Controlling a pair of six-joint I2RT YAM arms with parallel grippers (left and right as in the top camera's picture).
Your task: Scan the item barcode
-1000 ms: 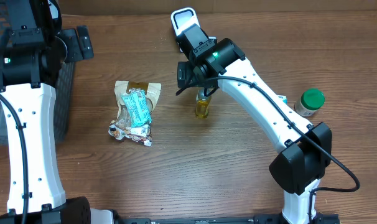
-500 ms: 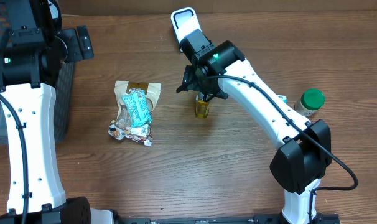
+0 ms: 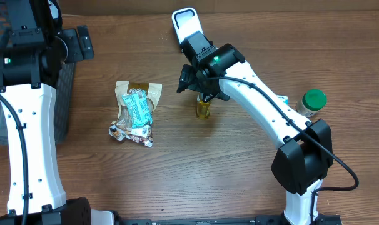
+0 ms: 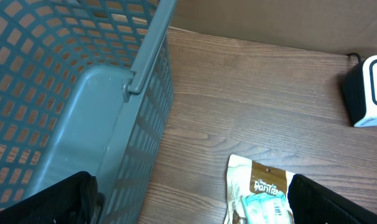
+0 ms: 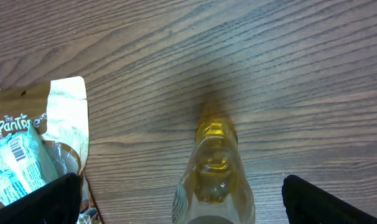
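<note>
The robot's right gripper should close on the upper part (image 3: 205, 97) (image 5: 212, 208) of the small bottle, so that the barcode stays clear for the white scanner.
A small bottle of yellow liquid (image 3: 204, 107) stands upright on the wooden table. My right gripper (image 3: 201, 87) hovers just above it, open. In the right wrist view the bottle (image 5: 213, 168) sits between the wide-spread black fingers (image 5: 51, 202) of the right gripper (image 5: 185, 202), touching neither. A white scanner (image 3: 185, 24) lies at the back of the table, behind the right wrist. My left gripper (image 3: 77, 44) is open at the far left, over the basket's edge, with nothing between its jaws (image 4: 191, 202).
A snack bag (image 3: 136, 111) lies flat left of the bottle, also in both wrist views (image 4: 260, 193) (image 5: 27, 149). A grey mesh basket (image 4: 64, 93) stands at the left edge. A green-lidded jar (image 3: 312, 102) sits at the right.
The right wrist has lowered slightly toward the bottle and its jaws stayed spread wide. The bottle and the left arm have not moved.
</note>
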